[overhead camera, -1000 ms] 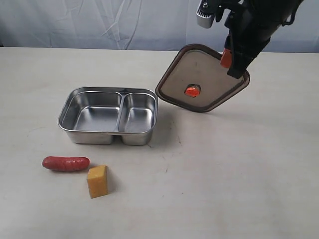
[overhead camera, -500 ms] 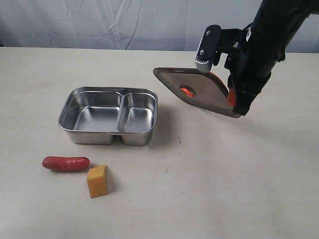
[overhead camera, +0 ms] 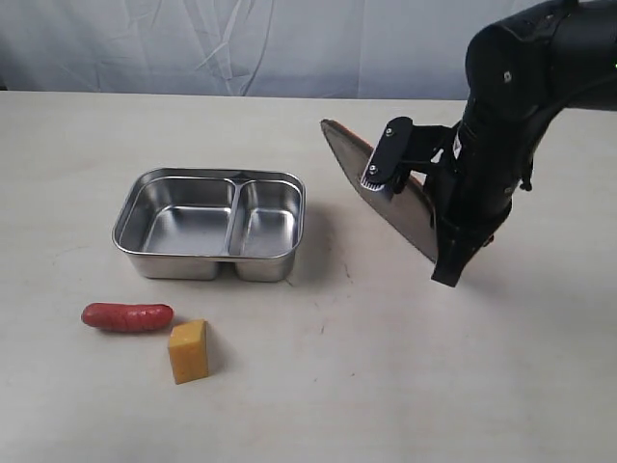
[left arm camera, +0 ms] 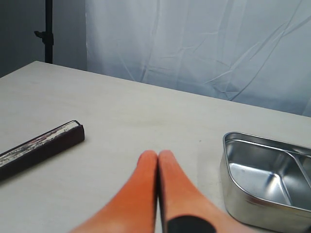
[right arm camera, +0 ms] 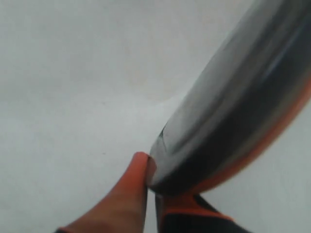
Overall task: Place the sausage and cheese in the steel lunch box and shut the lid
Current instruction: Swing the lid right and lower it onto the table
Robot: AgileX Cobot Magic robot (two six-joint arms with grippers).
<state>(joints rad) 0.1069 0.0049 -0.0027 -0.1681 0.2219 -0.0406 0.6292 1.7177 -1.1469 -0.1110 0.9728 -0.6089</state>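
Observation:
I need to use my right gripper to set the dark lid down on the table (overhead camera: pixel 403 264) next to the narrower compartment of the steel lunch box. The lid is tilted low over the table.
The steel lunch box (overhead camera: pixel 129 228) stands open, both compartments bare; its corner also shows in the left wrist view (left arm camera: pixel 228 150). In front of it on the table lie the red sausage (overhead camera: pixel 127 316) and, just to its right, the yellow-orange cheese (overhead camera: pixel 188 351). Right of the box, the dark lid (overhead camera: pixel 353 160) is steeply tilted and seen nearly edge-on, low over the table. My right gripper (overhead camera: pixel 440 257) is shut on the lid's lower edge; the wrist view shows it (right arm camera: pixel 151 170) pinching the lid's rim (right arm camera: pixel 243 107). My left gripper (left arm camera: pixel 156 158) is shut and holds nothing, left of the box.
A dark flat bar (left arm camera: pixel 43 145) with a pale top lies on the table, seen only in the left wrist view. A pale curtain (overhead camera: pixel 212 43) hangs behind the table. Bare tabletop (overhead camera: pixel 386 386) stretches in front of the lid and to the right of the cheese.
The right arm has swung down and forward with the lid. The lid turned from facing the camera to nearly edge-on and dropped closer to the table. Box, sausage and cheese stayed put.

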